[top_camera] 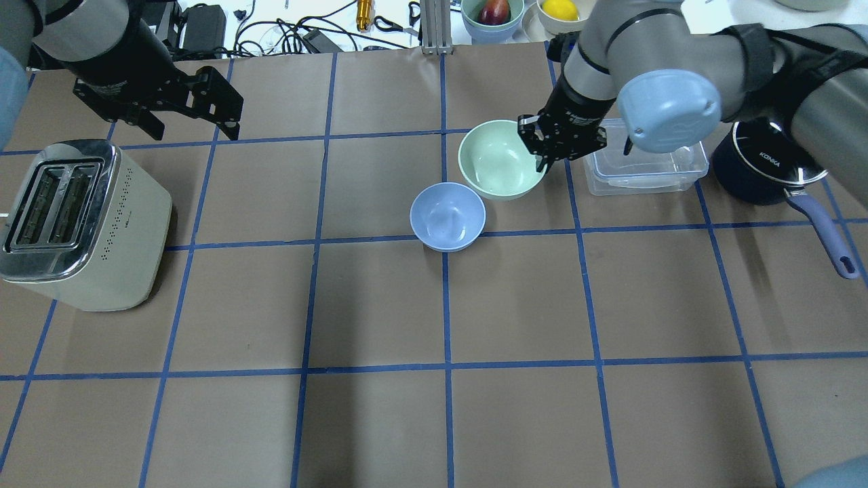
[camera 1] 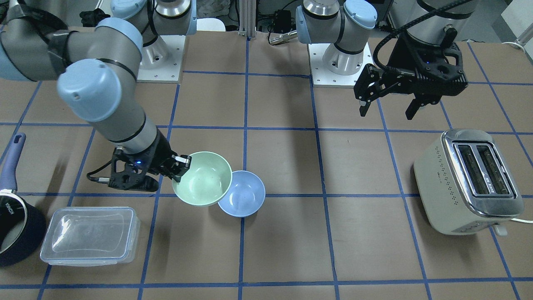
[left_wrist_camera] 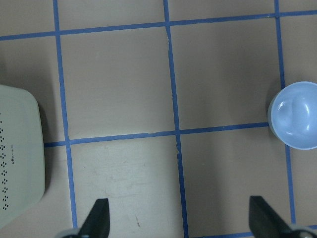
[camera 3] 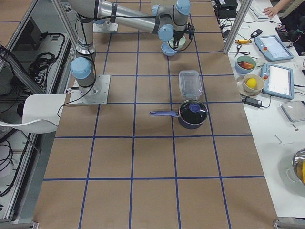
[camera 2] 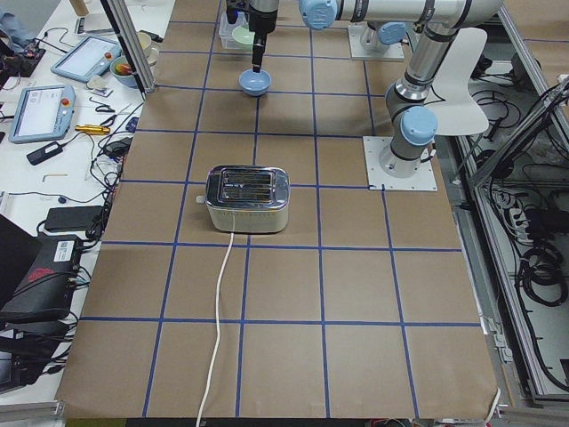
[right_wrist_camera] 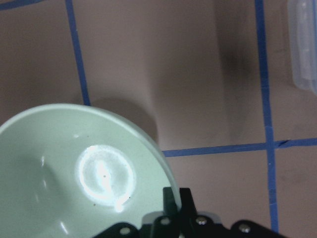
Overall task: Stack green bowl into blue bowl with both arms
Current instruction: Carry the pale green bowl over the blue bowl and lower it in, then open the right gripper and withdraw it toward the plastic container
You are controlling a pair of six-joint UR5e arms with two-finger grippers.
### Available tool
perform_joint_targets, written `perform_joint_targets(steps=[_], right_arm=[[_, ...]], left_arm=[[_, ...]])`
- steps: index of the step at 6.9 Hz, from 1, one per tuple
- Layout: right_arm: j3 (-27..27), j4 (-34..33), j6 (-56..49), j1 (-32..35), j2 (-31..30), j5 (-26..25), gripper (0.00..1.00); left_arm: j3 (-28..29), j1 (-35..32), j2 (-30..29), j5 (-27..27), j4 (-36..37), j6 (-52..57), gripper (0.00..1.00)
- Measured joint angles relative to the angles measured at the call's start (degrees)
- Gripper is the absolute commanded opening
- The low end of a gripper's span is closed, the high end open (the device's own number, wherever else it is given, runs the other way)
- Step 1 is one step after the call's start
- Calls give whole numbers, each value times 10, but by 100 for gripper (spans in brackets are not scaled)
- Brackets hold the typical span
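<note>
My right gripper is going to set the green bowl down inside the blue bowl (camera 1: 242, 191) that sits over the crossing blue tape lines.
The pale mint-green bowl (camera 1: 202, 178) is held by its rim in my right gripper (camera 1: 180, 168), which is shut on it. The bowl hangs slightly tilted just above the table, beside the pale blue bowl (camera 1: 242, 193), and overlaps that bowl's edge in the front-facing view. In the overhead view the green bowl (top_camera: 498, 159) lies up and to the right of the blue bowl (top_camera: 447, 216), with the right gripper (top_camera: 542, 160) on its right rim. The right wrist view shows the green bowl (right_wrist_camera: 74, 173) under the gripper (right_wrist_camera: 173, 198). My left gripper (camera 1: 387, 109) is open and empty, high near the toaster; it also shows in the overhead view (top_camera: 192, 129).
A cream toaster (top_camera: 74, 224) stands on my left side. A clear lidded container (top_camera: 644, 163) and a dark pot with a blue handle (top_camera: 759, 169) sit right of the green bowl. Bowls with fruit (top_camera: 491, 13) stand beyond the far edge.
</note>
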Motion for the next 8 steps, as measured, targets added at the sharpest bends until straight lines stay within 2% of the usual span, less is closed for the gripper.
perform_joint_targets(steps=[2, 4, 5, 6, 7, 8], right_arm=[[26, -43, 35, 52, 13, -15, 0], [60, -113, 42, 62, 30, -20, 0], [65, -128, 43, 63, 37, -19, 0], [68, -133, 43, 63, 44, -19, 6], [68, -135, 43, 63, 49, -18, 86], [69, -135, 42, 63, 52, -18, 100]], left_arm=[[3, 3, 6, 19, -5, -2, 100], [3, 2, 8, 18, -6, -8, 100], [3, 1, 6, 16, -5, -15, 100], [4, 1, 4, 14, -4, -19, 100], [4, 1, 4, 13, -3, -21, 100], [4, 1, 3, 13, -3, -22, 100]])
